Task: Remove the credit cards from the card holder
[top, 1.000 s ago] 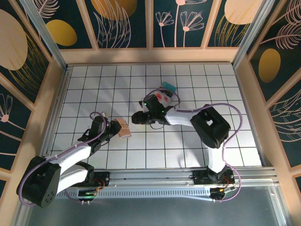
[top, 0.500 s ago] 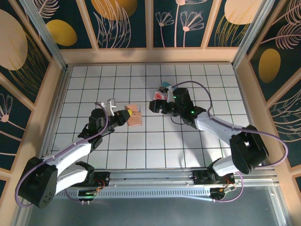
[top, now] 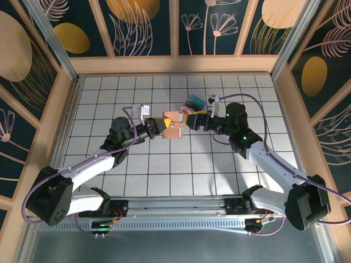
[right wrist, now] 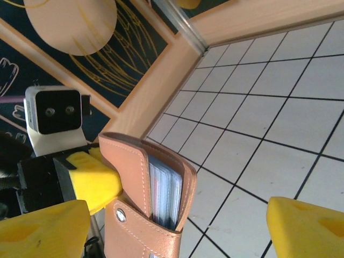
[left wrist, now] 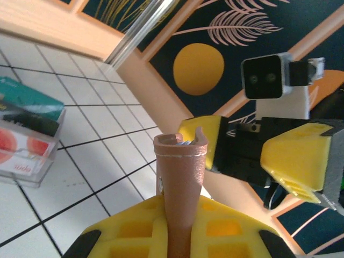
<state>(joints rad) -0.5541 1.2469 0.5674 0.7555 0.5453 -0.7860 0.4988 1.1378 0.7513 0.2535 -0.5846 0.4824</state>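
I will hold the card holder with my right gripper, since my left gripper is pinching it beside the snap and cards, while my left gripper takes its lower end [top: 173, 134].
The tan leather card holder [top: 173, 125] hangs above the table's middle, pinched in my left gripper [top: 159, 127], which is shut on its side, beside the snap and cards. In the left wrist view the card holder [left wrist: 180, 177] stands upright between the yellow fingers [left wrist: 134, 226], its open side edge pointing away. My right gripper [top: 193, 119] faces it from the right, open. In the right wrist view the card holder [right wrist: 142, 215] gapes between my spread fingers [right wrist: 306, 226], close to the left one. Several pale blue-grey cards [right wrist: 164, 188] stand inside it. Neither right finger touches it.
A clear plastic box [top: 193, 104] with red and teal contents lies on the white tiled table [top: 164, 164] just behind the two grippers, the same box [left wrist: 27, 145] at the left of the left wrist view. Wooden walls [top: 175, 64] ring the table.
My left arm has carried the card holder up and to the right, toward the table's middle. My right arm has risen and moved a little to the right, and now faces the holder from the right.
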